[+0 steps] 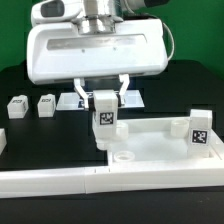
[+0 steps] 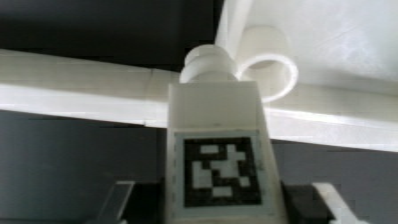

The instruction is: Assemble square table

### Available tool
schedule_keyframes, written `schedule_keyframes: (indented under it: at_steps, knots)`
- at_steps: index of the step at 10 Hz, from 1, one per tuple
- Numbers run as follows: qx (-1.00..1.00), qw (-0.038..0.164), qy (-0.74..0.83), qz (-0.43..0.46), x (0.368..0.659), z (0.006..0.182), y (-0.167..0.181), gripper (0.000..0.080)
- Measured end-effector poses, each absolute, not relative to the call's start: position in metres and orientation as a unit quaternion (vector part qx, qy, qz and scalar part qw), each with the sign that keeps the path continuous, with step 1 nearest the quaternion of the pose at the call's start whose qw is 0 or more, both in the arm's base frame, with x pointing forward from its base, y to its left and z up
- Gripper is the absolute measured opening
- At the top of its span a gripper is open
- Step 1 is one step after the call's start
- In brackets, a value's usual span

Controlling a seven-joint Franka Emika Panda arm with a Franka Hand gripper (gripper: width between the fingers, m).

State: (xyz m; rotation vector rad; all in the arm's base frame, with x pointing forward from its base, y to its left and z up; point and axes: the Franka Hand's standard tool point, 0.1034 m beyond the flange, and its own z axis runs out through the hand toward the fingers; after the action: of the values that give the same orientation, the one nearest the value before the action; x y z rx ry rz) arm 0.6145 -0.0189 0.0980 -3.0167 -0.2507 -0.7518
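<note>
The robot's gripper will release the white leg post in the round corner socket at the table top's near side [image 1: 124, 156] [image 2: 270, 74].
My gripper [image 1: 104, 103] is shut on a white tagged leg post [image 1: 104, 118] and holds it upright over the square table top [image 1: 150, 150]. The post's lower end is just above a round corner socket [image 1: 123, 157] at the top's near side. In the wrist view the leg post [image 2: 221, 150] fills the middle between my fingers [image 2: 125, 200], its threaded tip by the socket ring [image 2: 270, 72]. Another leg post [image 1: 199, 128] stands upright on the table top at the exterior view's right. Two loose leg posts [image 1: 17, 107] [image 1: 46, 104] lie at the back left.
A long white rail [image 1: 60, 180] runs straight along the front, and a white piece shows at the exterior view's left edge. The marker board [image 1: 75, 101] lies flat behind my gripper. The table surface is black.
</note>
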Motion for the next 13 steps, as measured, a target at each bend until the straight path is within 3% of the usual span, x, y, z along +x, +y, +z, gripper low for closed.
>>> schedule_keyframes:
  at_steps: [4,6,13]
  knots:
    - [-0.966,0.021,-0.072,-0.249,0.628,0.102,0.002,0.029]
    - [-0.965,0.019,-0.07,-0.252,0.625,0.093,0.001,0.029]
    - [-0.96,0.009,-0.07,-0.272,0.622,0.091,0.003,0.029]
